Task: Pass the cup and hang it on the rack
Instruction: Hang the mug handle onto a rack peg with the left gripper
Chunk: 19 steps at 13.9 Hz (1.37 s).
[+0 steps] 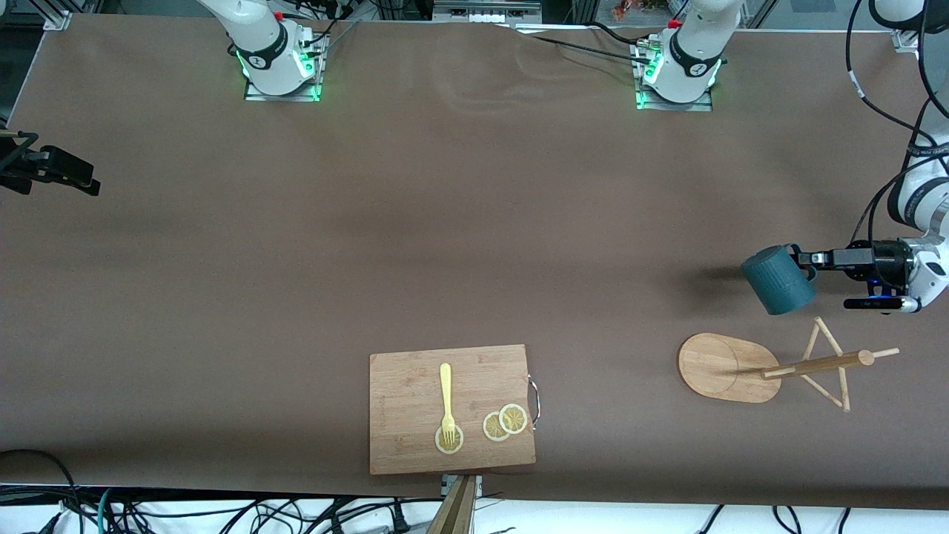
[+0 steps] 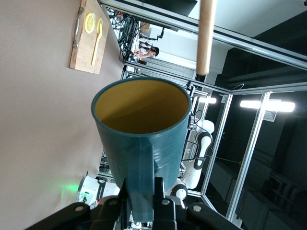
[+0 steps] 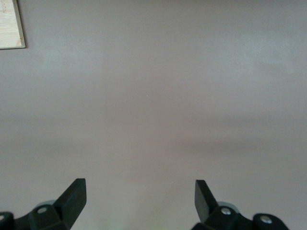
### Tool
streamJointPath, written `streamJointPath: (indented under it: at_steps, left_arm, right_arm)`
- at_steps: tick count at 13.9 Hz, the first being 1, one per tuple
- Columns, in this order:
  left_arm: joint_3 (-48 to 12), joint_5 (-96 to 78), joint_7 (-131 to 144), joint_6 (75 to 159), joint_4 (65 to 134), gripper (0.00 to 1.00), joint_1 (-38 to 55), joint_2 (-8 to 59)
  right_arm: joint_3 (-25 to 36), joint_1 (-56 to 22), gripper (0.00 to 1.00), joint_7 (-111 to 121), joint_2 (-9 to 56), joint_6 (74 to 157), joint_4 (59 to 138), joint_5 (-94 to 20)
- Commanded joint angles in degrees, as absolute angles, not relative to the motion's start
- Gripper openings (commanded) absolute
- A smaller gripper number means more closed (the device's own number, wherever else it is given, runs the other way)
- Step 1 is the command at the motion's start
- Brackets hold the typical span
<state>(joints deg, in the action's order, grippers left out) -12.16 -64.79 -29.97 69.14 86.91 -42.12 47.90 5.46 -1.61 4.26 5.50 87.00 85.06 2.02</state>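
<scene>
My left gripper is to put the dark teal cup on the bamboo rack's far-side peg (image 1: 807, 334), away from the table's front edge. It will let go of the cup there.
The dark teal cup (image 1: 778, 285) hangs tilted in the air over the table at the left arm's end. My left gripper (image 1: 807, 259) is shut on its side handle. In the left wrist view my left gripper (image 2: 141, 184) pinches the handle strip, and the cup (image 2: 144, 139) shows its yellowish inside. The bamboo rack (image 1: 730, 367) stands on its oval base, nearer to the front camera than the spot under the cup. Its pegs (image 1: 830, 363) are bare, and one dowel (image 2: 206, 38) shows past the cup's rim. My right gripper (image 3: 140, 184) is open and empty over bare table.
A wooden cutting board (image 1: 452, 408) with a yellow fork (image 1: 446, 397) and lemon slices (image 1: 506, 423) lies near the table's front edge. It also shows in the left wrist view (image 2: 79, 50). My right gripper (image 1: 95, 182) waits at the right arm's end.
</scene>
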Motion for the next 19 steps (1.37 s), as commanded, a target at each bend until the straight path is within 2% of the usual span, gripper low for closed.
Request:
streamJointPath:
  at_steps: [1, 8, 12, 19]
  left_arm:
    - [-12.7, -63.4, -24.7, 66.5, 81.2, 0.0, -42.1, 49.7]
    - [-12.8, -64.6, -22.4, 65.1, 79.5, 0.0, -41.9, 50.3]
    - [-12.7, -67.3, -22.0, 65.0, 73.4, 0.0, -42.0, 54.6]
    - [-12.7, -72.3, -21.1, 65.3, 72.4, 0.0, -42.0, 57.8]
  right_arm:
    - [4.9, -1.1, 1.0, 3.5, 5.3, 87.1, 85.1, 1.1]
    - [4.9, -1.0, 1.0, 3.5, 5.3, 87.2, 85.1, 1.1]
    - [4.9, -1.0, 1.0, 3.5, 5.3, 87.2, 85.1, 1.1]
    - [4.9, -1.0, 1.0, 3.5, 5.3, 87.2, 85.1, 1.1]
